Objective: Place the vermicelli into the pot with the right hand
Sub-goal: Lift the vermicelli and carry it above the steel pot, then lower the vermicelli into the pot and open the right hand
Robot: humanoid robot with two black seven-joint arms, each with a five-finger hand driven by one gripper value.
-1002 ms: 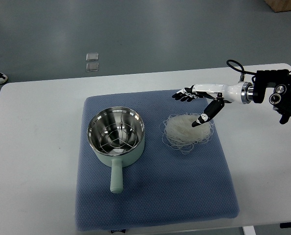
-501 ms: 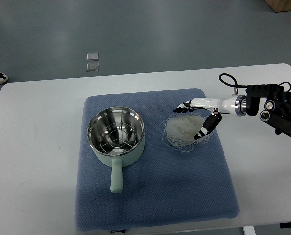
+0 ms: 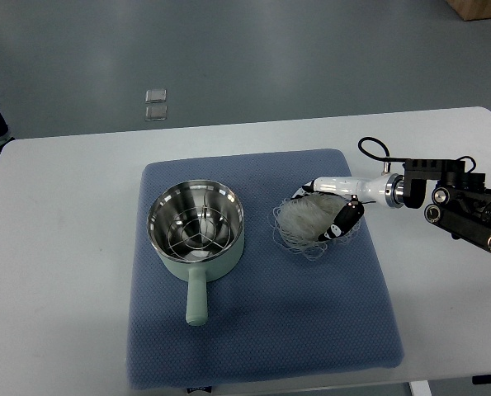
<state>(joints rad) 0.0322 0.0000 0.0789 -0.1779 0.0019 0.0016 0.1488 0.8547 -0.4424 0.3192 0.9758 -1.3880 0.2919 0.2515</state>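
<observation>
My right gripper should drop the vermicelli inside the pale green pot, above the wire rack (image 3: 195, 216) in the bottom of the pot.
A white nest of vermicelli (image 3: 299, 221) lies on the blue mat (image 3: 262, 330), right of the pot. The pot (image 3: 197, 224) is steel inside with a pale green wall, a wire rack in its bottom and its handle (image 3: 195, 299) pointing toward me. My right hand (image 3: 321, 210) comes in from the right edge and rests low on the nest's right half. Its dark fingertips (image 3: 303, 194) lie on the far side and the thumb (image 3: 341, 223) on the near right side. The fingers have closed in on the noodles, gripping a bunch of them, and the nest still lies on the mat.
The mat lies on a white table (image 3: 63, 247). My right forearm and its black wrist housing (image 3: 460, 202) hang over the table's right part. Two small clear squares (image 3: 155, 103) lie on the grey floor beyond the table.
My right hand has moved left and down from above the nest's far right edge until its fingers and thumb sit on the vermicelli. The pot and the nest have not moved.
</observation>
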